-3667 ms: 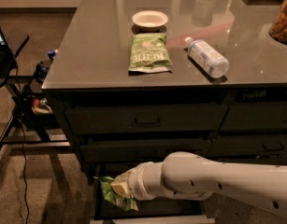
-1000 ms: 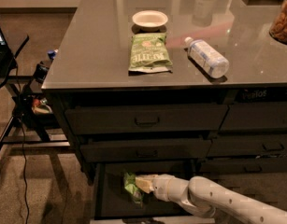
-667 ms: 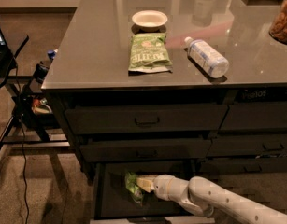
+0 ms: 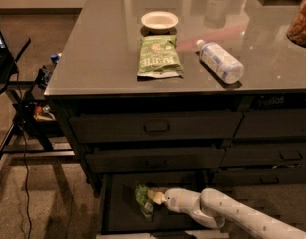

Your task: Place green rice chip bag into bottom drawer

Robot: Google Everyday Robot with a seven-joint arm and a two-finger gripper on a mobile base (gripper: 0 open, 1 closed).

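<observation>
My gripper has the green rice chip bag, now just over the drawer floor. It will let go of the bag on the middle of the open bottom drawer's inside [image 4: 151,210].
The green rice chip bag [image 4: 142,201] is inside the open bottom drawer [image 4: 118,209], at its middle, standing narrow on edge just over the drawer floor. My gripper [image 4: 153,197] reaches into the drawer from the right and is shut on the bag's right side. My white arm [image 4: 217,210] runs from it to the lower right corner. The two shallower drawers [image 4: 156,128] above are shut.
On the grey counter lie a flatter olive-green bag [image 4: 159,56], a white bowl [image 4: 159,20] behind it and a plastic bottle [image 4: 221,61] on its side. A stand with cables [image 4: 23,128] is left of the cabinet.
Since 3.7 s ago my arm has gone lower and carried the bag from the drawer's left front into its middle. Over the last second my arm has sunk a little lower, and the bag has shifted slightly with it.
</observation>
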